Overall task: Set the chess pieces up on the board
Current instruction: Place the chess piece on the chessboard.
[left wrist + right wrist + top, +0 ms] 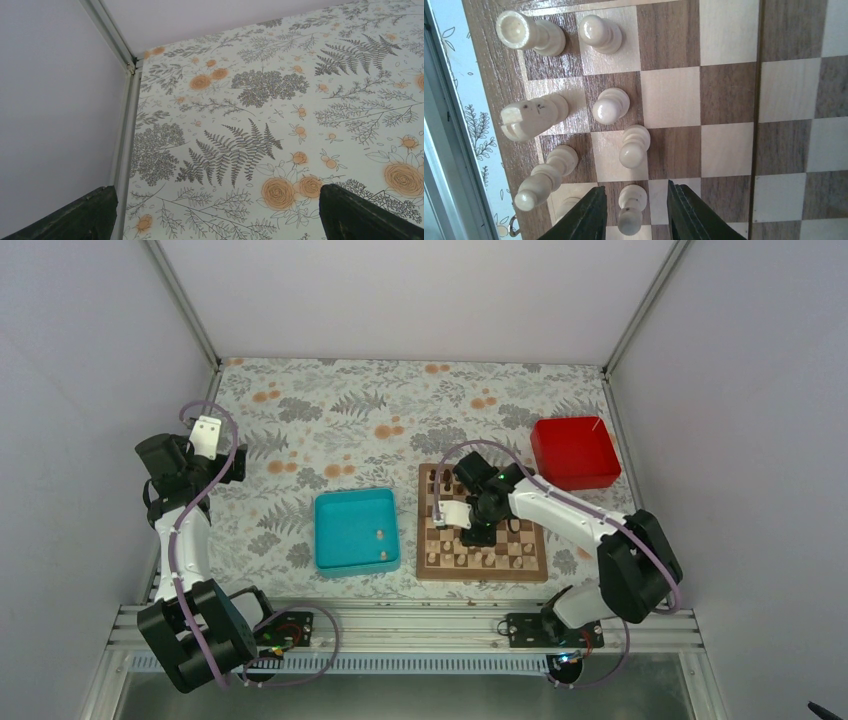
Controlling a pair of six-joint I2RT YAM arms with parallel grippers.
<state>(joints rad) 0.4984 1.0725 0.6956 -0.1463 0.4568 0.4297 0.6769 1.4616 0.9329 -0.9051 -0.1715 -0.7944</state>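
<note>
The pawn in front of the bishop crowds its light square's corner, so next my right gripper moves left, takes that pawn [633, 151] and puts it in the centre.
The board [530, 562] lies right of centre; in the right wrist view its squares [729, 100] fill the frame. Several pale chess pieces stand in its two rows by the border: a rook [526, 34], a knight [531, 117], a bishop [544, 177] and pawns [610, 105]. My right gripper [636, 187] hangs over the board [478, 530], open, its fingers either side of a standing pawn [631, 210] with gaps on both sides. Two pale pieces [381, 543] lie in the teal tray. My left gripper [216, 189] is open and empty, at the far left [208, 430].
The teal tray [340, 530] sits just left of the board. A red box [573, 452] stands behind the board at the right. Dark chessmen [447, 483] stand on the board's far rows. The enclosure walls and a metal corner post [127, 100] are close to the left gripper.
</note>
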